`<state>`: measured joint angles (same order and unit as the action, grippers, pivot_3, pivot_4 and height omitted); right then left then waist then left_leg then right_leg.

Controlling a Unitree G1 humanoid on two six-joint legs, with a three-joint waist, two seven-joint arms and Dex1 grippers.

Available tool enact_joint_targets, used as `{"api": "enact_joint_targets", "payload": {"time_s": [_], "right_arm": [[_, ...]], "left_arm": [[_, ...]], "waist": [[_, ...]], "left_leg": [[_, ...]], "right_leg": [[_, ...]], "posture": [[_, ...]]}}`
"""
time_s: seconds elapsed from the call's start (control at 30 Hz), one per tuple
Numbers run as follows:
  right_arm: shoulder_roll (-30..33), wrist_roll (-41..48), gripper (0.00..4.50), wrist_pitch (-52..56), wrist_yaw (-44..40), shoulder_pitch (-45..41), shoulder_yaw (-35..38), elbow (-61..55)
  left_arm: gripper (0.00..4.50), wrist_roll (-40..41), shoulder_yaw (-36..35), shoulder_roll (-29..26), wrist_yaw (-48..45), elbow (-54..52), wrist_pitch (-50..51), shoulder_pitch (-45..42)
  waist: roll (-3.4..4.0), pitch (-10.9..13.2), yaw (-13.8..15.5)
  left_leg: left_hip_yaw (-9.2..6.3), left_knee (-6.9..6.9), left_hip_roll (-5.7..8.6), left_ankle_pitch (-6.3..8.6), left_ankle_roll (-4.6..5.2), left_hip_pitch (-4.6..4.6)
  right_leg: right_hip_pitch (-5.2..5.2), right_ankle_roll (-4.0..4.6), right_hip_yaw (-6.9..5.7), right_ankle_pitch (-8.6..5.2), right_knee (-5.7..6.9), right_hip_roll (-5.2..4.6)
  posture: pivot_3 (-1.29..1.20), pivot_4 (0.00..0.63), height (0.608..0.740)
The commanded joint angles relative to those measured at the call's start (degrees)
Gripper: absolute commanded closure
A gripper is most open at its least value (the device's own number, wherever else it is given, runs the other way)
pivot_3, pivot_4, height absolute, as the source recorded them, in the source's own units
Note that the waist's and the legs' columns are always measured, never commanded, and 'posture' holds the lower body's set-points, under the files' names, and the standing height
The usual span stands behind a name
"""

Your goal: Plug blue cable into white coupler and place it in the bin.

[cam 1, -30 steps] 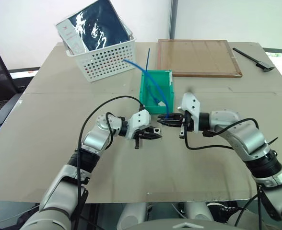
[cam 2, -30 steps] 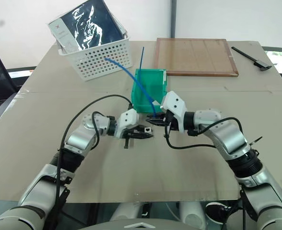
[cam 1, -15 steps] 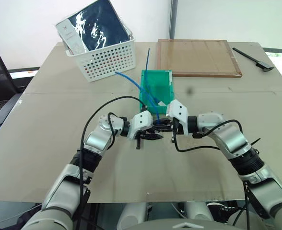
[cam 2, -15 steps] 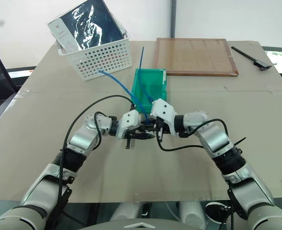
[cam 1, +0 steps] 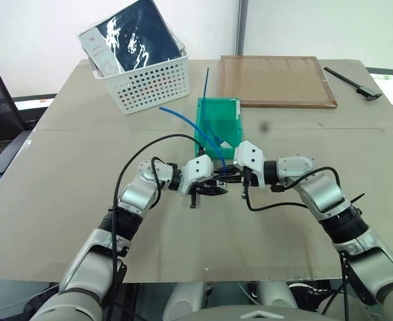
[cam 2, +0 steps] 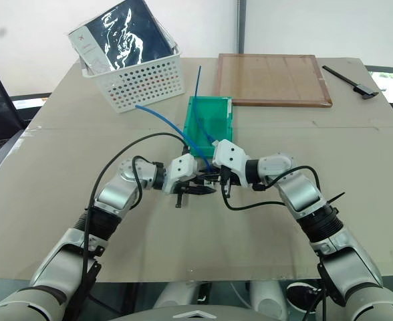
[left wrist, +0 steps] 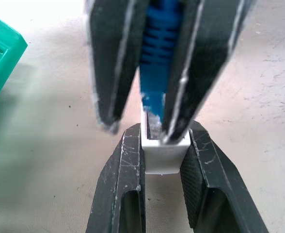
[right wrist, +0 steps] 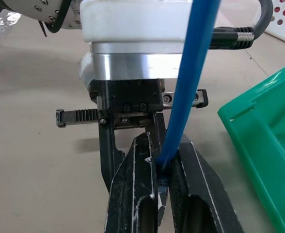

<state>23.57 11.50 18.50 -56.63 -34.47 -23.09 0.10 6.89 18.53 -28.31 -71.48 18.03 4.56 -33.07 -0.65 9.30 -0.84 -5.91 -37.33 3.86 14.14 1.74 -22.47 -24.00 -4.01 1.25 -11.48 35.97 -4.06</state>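
Note:
Next, my left gripper lets go of the white coupler just behind the other coupler in the green bin (cam 1: 228, 138).
My left gripper (left wrist: 164, 141) is shut on the white coupler (left wrist: 164, 156), a small white block held with its opening facing the other hand. My right gripper (left wrist: 142, 128) is shut on the blue cable (left wrist: 154, 73) just behind its plug. The plug's tip sits at the coupler's opening; how deep it goes is hidden by the fingers. In the head views both grippers meet tip to tip (cam 1: 220, 178) just in front of the green bin (cam 1: 218, 100). The blue cable (cam 1: 190, 119) arcs up and to the left from the right gripper (right wrist: 163, 150).
A longer straight blue cable (cam 1: 206, 83) stands up out of the bin. A white perforated basket (cam 1: 146, 83) holding a dark bag stands at the back left. A wooden board (cam 1: 277, 80) and a black tool (cam 1: 353, 81) lie at the back right.
My right gripper has come in to the left and met the left gripper's tips. The cable's free end has swung left and lower. The left gripper has stayed in place.

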Motion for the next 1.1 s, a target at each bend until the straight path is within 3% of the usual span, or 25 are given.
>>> {"api": "enact_joint_targets", "payload": {"time_s": [0.03,0.27,0.5,0.83,0.87,0.9,1.1], "right_arm": [[1.7,-2.0,4.5,0.8,-1.4,0.3,-0.2,1.9],[2.0,-2.7,4.5,1.6,-3.7,-0.3,-1.8,1.4],[0.4,-8.9,4.5,0.1,-4.4,-2.8,-7.5,5.8],[-2.0,-9.4,4.5,-3.7,-4.4,-2.4,-6.1,9.9],[-3.0,-7.9,3.81,-3.3,-3.5,-2.2,-4.3,9.7],[-3.8,-6.6,3.58,-2.7,-2.9,-2.1,-2.7,9.3],[-3.6,1.6,0.79,1.7,-1.6,-0.7,7.2,-3.0]], "left_arm": [[4.11,0.4,-1.0,0.1,-0.6,-0.8,-0.7,-1.0],[4.11,0.4,-1.0,0.3,-0.3,-1.0,-0.6,-0.9],[4.11,0.3,-1.0,0.4,0.0,-1.7,-0.6,-0.5],[4.11,0.3,-0.9,0.8,0.8,-2.5,-0.5,0.3],[4.11,0.3,-1.0,0.9,0.9,-2.5,-0.5,0.5],[4.11,0.3,-1.0,0.9,1.1,-2.7,-0.4,0.6],[4.11,0.5,-1.8,0.8,1.5,-3.1,0.0,1.5]], "waist": [[0.0,0.0,0.0],[0.0,0.0,0.0],[0.01,0.0,0.0],[-0.01,-0.1,-0.1],[-0.02,-0.1,-0.1],[-0.01,-0.1,-0.1],[0.02,-0.1,0.1]], "left_leg": [[0.0,0.0,0.0,0.0,0.0,0.0],[0.0,0.0,0.0,0.0,0.0,0.0],[0.0,0.0,0.0,0.0,-0.01,0.05],[0.02,0.07,0.0,0.02,0.03,0.52],[0.02,0.07,-0.01,0.02,0.03,0.55],[0.01,0.07,-0.02,0.02,0.03,0.56],[-0.02,0.06,-0.01,0.01,0.0,0.32]], "right_leg": [[0.0,0.0,0.0,0.0,0.0,0.0],[0.0,0.0,0.0,0.0,0.0,0.0],[0.04,0.0,0.0,0.0,0.01,0.0],[0.47,0.01,0.02,0.0,0.02,0.01],[0.48,0.01,0.02,0.0,0.02,0.02],[0.48,0.01,0.01,0.0,0.02,0.02],[0.29,0.02,0.02,0.01,0.0,0.0]], "posture": [[0.0,0.15,0.74],[0.0,0.15,0.74],[0.0,0.15,0.74],[0.0,0.15,0.74],[0.0,0.15,0.74],[0.0,0.15,0.74],[0.0,0.15,0.74]]}}
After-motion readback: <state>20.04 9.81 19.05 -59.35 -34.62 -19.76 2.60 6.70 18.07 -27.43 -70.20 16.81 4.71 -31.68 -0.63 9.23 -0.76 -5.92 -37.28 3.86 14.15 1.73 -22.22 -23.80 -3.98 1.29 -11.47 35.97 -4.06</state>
